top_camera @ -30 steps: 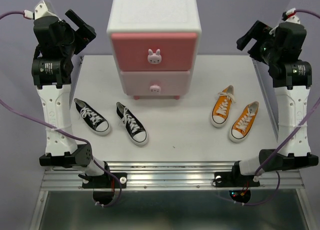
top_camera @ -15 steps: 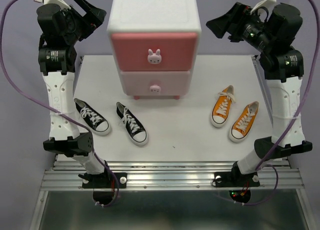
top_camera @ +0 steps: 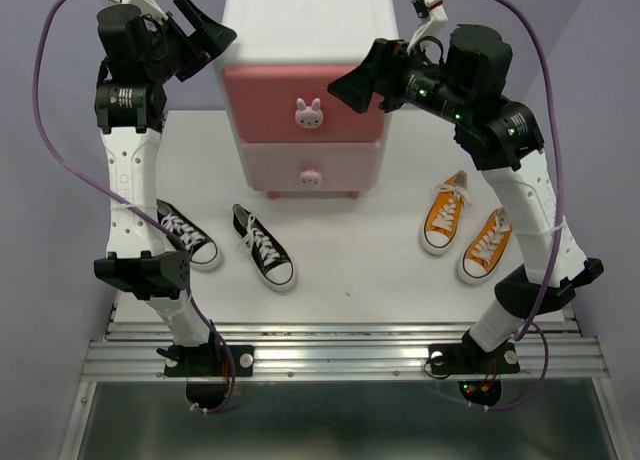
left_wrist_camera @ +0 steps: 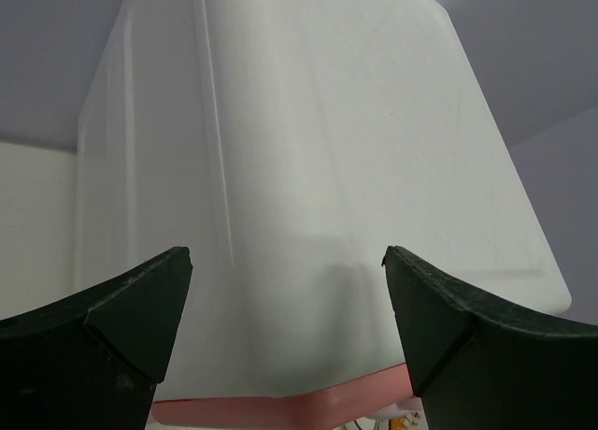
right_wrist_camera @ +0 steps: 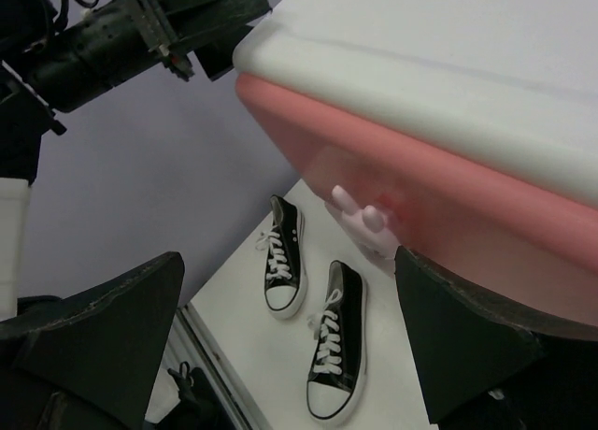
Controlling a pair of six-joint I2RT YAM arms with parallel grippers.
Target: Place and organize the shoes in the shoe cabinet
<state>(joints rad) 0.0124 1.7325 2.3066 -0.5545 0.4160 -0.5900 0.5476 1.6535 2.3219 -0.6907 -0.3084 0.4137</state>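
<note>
The drawer must open for the shoes, so my right gripper will next go to the upper drawer's bunny knob [top_camera: 309, 114] [right_wrist_camera: 368, 226] and close there.
The white shoe cabinet [top_camera: 305, 35] stands at the back, both drawers shut. The darker pink upper drawer [top_camera: 262, 105] has a bunny knob [top_camera: 309, 111]. The paler lower drawer [top_camera: 345, 165] sits below it. Two black shoes [top_camera: 185, 235] [top_camera: 263, 246] lie front left and two orange shoes [top_camera: 446, 212] [top_camera: 489, 244] front right. My left gripper [top_camera: 218, 35] is open and empty at the cabinet's top left corner; the cabinet top [left_wrist_camera: 308, 168] fills its view. My right gripper [top_camera: 345, 85] is open and empty in front of the upper drawer, right of the knob [right_wrist_camera: 360, 220].
The white table mat [top_camera: 380, 280] holds everything. The metal rail [top_camera: 330, 355] with both arm bases runs along the near edge. The right wrist view shows both black shoes [right_wrist_camera: 285, 257] [right_wrist_camera: 336, 341] and the left arm [right_wrist_camera: 121, 33].
The right arm rose and both arms swung inward. The left gripper came to the cabinet's top left corner. The right gripper came from the far right to the front of the upper drawer.
</note>
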